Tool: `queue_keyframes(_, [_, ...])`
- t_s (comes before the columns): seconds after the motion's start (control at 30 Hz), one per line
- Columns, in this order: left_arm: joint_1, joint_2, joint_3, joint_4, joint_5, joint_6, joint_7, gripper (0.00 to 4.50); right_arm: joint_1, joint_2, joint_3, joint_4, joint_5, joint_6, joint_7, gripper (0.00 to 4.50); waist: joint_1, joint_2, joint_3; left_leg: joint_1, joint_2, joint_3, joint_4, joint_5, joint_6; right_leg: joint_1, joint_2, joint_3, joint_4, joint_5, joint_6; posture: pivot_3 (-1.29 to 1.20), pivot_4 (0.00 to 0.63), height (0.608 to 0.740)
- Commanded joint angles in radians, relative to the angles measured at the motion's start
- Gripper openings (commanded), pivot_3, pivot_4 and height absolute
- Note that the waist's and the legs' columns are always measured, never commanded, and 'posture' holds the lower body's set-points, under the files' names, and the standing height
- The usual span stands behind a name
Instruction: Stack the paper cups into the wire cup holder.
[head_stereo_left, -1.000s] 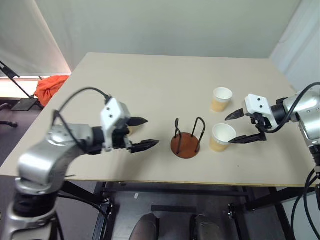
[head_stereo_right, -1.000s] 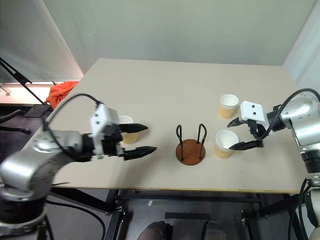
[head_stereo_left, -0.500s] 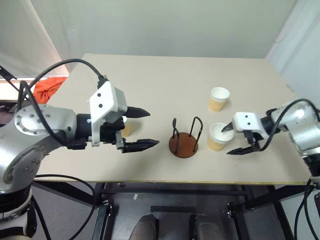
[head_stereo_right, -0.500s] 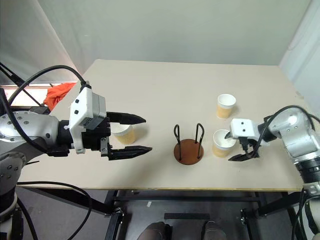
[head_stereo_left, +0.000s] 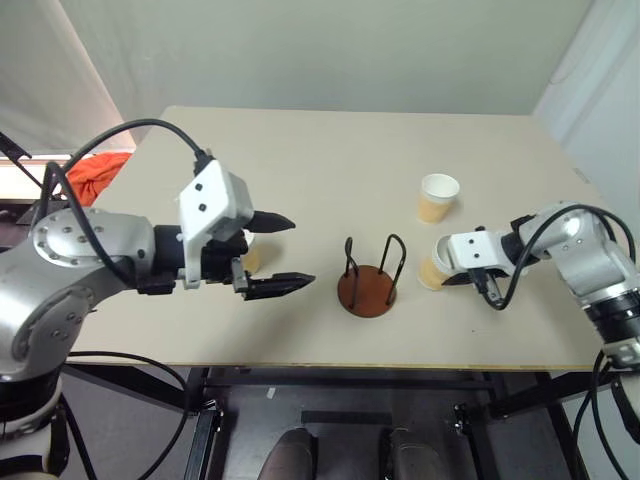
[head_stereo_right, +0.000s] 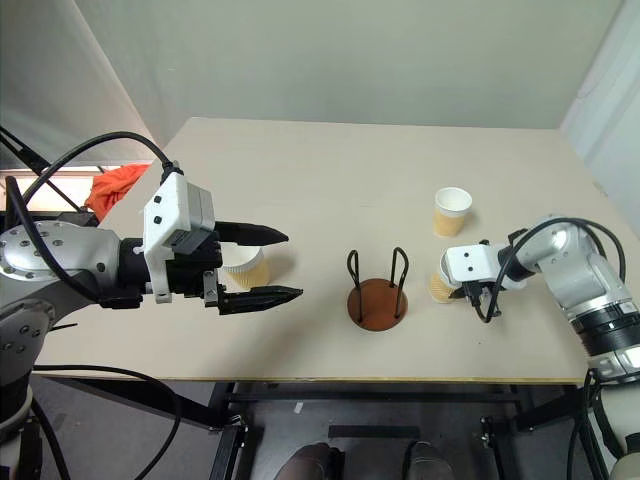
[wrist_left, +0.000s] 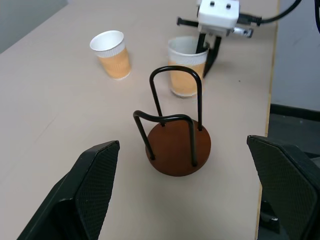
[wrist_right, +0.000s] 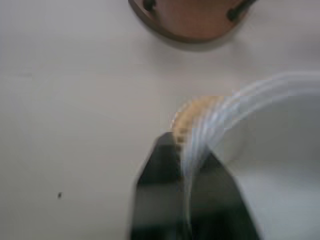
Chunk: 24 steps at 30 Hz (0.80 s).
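Observation:
I should let go of the paper cup with my right gripper on the red-brown disc (head_stereo_left: 368, 289) between the two dark wire loops.
The wire cup holder (head_stereo_left: 367, 285), a red-brown disc with two dark wire loops, stands near the table's front middle. Just right of it sits a paper cup (head_stereo_left: 432, 273), and my right gripper (wrist_right: 189, 145) is shut on its rim, one finger inside and one outside the wall. A second paper cup (head_stereo_left: 438, 197) stands free farther back. A third paper cup (head_stereo_right: 246, 266) sits left of the holder, partly hidden behind my left gripper (head_stereo_left: 300, 252). That gripper hovers open above the table, pointing at the holder, its fingers (wrist_left: 95, 185) wide apart with nothing between them.
The tan table (head_stereo_left: 300, 150) has a front edge close below the holder and a right edge near my right arm. An orange cloth (head_stereo_left: 100, 172) lies on the floor beyond the table's left edge.
My right gripper came down over the cup beside the holder and closed on its rim. The left gripper stayed open and rose a little.

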Motion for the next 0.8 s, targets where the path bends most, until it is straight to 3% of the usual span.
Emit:
queue_keyframes(0.03, [0.011, 0.027, 0.068, 0.012, -0.013, -0.033, -0.013, 4.50, -0.071, -0.075, -0.019, -0.067, 0.212, 0.022, 0.106, 0.02, 0.000, 0.000, 0.000, 0.000, 0.000, 0.000, -0.001, 0.000, -0.001, 0.000, 0.000, 0.000, 0.000, 0.000, 0.000, 0.00, 0.150, 0.740])
queue_keyframes(0.13, [0.033, 0.048, 0.113, 0.032, -0.020, -0.048, -0.034, 4.50, -0.196, -0.123, 0.014, -0.055, 0.383, 0.035, 0.111, 0.02, -0.001, 0.000, 0.000, -0.001, 0.000, 0.001, -0.004, 0.004, -0.007, -0.002, 0.000, 0.000, -0.001, -0.003, -0.001, 0.00, 0.150, 0.740])
queue_keyframes(0.3, [0.053, 0.065, 0.102, 0.051, -0.003, -0.079, -0.039, 4.50, -0.469, -0.064, 0.046, 0.016, 0.582, 0.036, 0.111, 0.02, -0.010, 0.000, 0.000, 0.001, 0.000, 0.002, -0.013, 0.008, -0.010, -0.006, 0.001, 0.001, 0.000, -0.007, -0.005, 0.00, 0.150, 0.740])
queue_keyframes(0.4, [0.045, 0.050, 0.076, 0.050, 0.000, -0.089, -0.025, 4.50, -0.499, -0.043, 0.138, -0.056, 0.671, 0.019, 0.111, 0.02, -0.009, 0.000, 0.000, 0.000, 0.004, 0.000, -0.015, 0.008, -0.012, -0.008, 0.004, 0.000, 0.002, -0.011, -0.010, 0.00, 0.150, 0.740])
queue_keyframes(0.6, [0.054, 0.039, 0.081, 0.017, -0.022, -0.084, 0.000, 4.50, -0.478, 0.026, 0.273, 0.018, 0.500, -0.142, 0.111, 0.02, -0.006, -0.001, 0.000, 0.000, 0.007, -0.002, -0.014, 0.005, -0.014, -0.009, 0.007, 0.000, 0.006, -0.013, -0.017, 0.00, 0.150, 0.740])
queue_keyframes(0.8, [0.100, 0.051, 0.119, -0.018, -0.045, -0.074, 0.023, 4.50, -0.506, 0.038, 0.330, 0.092, 0.443, -0.248, 0.111, 0.02, -0.006, -0.001, 0.000, 0.000, 0.007, -0.001, -0.013, 0.001, -0.015, -0.011, 0.006, -0.001, 0.009, -0.012, -0.018, 0.00, 0.150, 0.740])
